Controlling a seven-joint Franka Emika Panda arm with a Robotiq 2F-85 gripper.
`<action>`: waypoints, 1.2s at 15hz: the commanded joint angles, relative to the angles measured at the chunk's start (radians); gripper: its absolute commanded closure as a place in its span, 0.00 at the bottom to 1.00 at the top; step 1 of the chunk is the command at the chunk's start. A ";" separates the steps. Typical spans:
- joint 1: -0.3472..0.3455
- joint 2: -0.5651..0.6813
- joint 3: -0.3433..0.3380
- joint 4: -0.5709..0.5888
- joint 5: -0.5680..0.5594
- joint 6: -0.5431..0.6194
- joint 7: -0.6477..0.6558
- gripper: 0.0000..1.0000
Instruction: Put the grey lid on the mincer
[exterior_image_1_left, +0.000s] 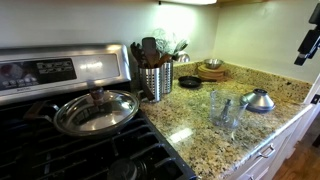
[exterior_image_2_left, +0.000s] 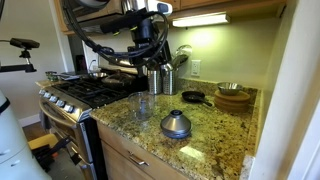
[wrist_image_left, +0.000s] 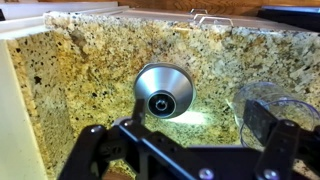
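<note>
The grey lid's central knob (exterior_image_1_left: 260, 92) (wrist_image_left: 161, 104) stands up well below my open fingers, so my gripper goes down to it next and closes there.
The grey lid (exterior_image_1_left: 259, 100) is a small dome with a central knob, resting on the granite counter in both exterior views (exterior_image_2_left: 176, 124). The mincer (exterior_image_1_left: 225, 108), a clear plastic cup, stands beside it, apart from it, and also shows in an exterior view (exterior_image_2_left: 143, 107). In the wrist view the lid (wrist_image_left: 163, 90) lies below and ahead of my gripper (wrist_image_left: 190, 150), whose fingers are spread wide and empty. The mincer (wrist_image_left: 272, 100) is at the right, partly hidden by my right finger. In an exterior view my gripper (exterior_image_1_left: 308, 45) hangs well above the counter.
A stove with a large glass pan lid (exterior_image_1_left: 97, 110) is beside the counter. A ribbed steel utensil holder (exterior_image_1_left: 155, 80), a small black pan (exterior_image_1_left: 188, 82) and a metal bowl (exterior_image_1_left: 212, 70) stand at the back. The counter's front edge (exterior_image_1_left: 285, 125) is near the lid.
</note>
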 joint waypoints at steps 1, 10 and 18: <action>-0.007 0.028 0.013 0.009 -0.010 0.021 0.014 0.00; 0.008 0.244 0.009 0.082 0.014 0.124 0.006 0.00; 0.008 0.422 0.010 0.128 0.028 0.283 -0.032 0.00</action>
